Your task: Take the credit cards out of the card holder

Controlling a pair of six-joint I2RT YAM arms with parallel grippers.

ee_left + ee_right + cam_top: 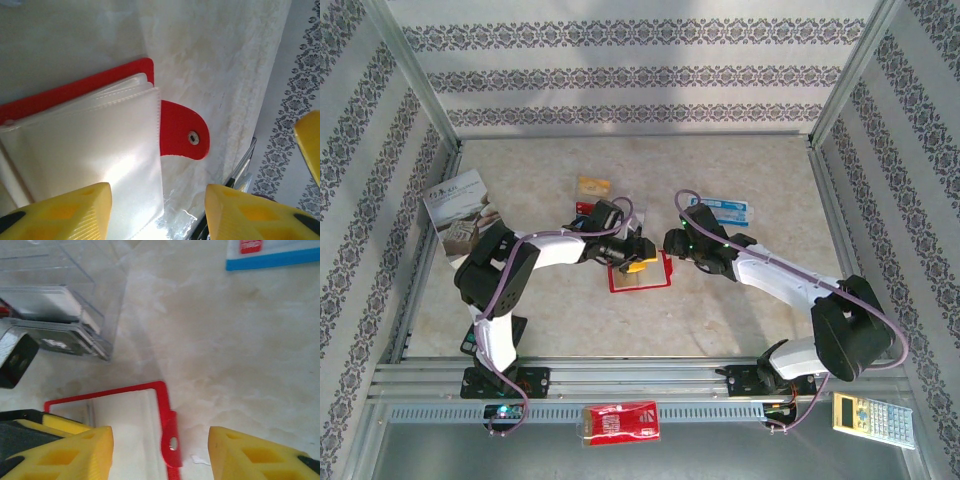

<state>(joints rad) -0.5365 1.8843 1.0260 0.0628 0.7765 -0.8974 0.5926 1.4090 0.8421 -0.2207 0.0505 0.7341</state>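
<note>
Next, my left gripper grips the card holder's opposite edge (612,281) while my right gripper comes in, as it is hovering over an empty pocket leaf beside the snap tab.
The card holder (642,274) lies open on the table, a red cover with pale clear pockets (95,150) and a red snap tab (183,131). My left gripper (633,262) hovers over its right part, jaws open (157,215); one yellow finger (65,215) is above the pocket leaf, whose edge lies in the gap. My right gripper (674,244) is open just right of the holder (130,425), straddling its tab (171,440). An orange-yellow credit card (593,185) lies beyond the holder. A blue-edged card (730,211) lies to the right (270,252).
A clear plastic box (55,310) with cards stands behind the holder. A booklet (460,210) leans at the far left. A red printed packet (618,420) and a calculator (873,418) lie on the front ledge. Patterned walls enclose the table.
</note>
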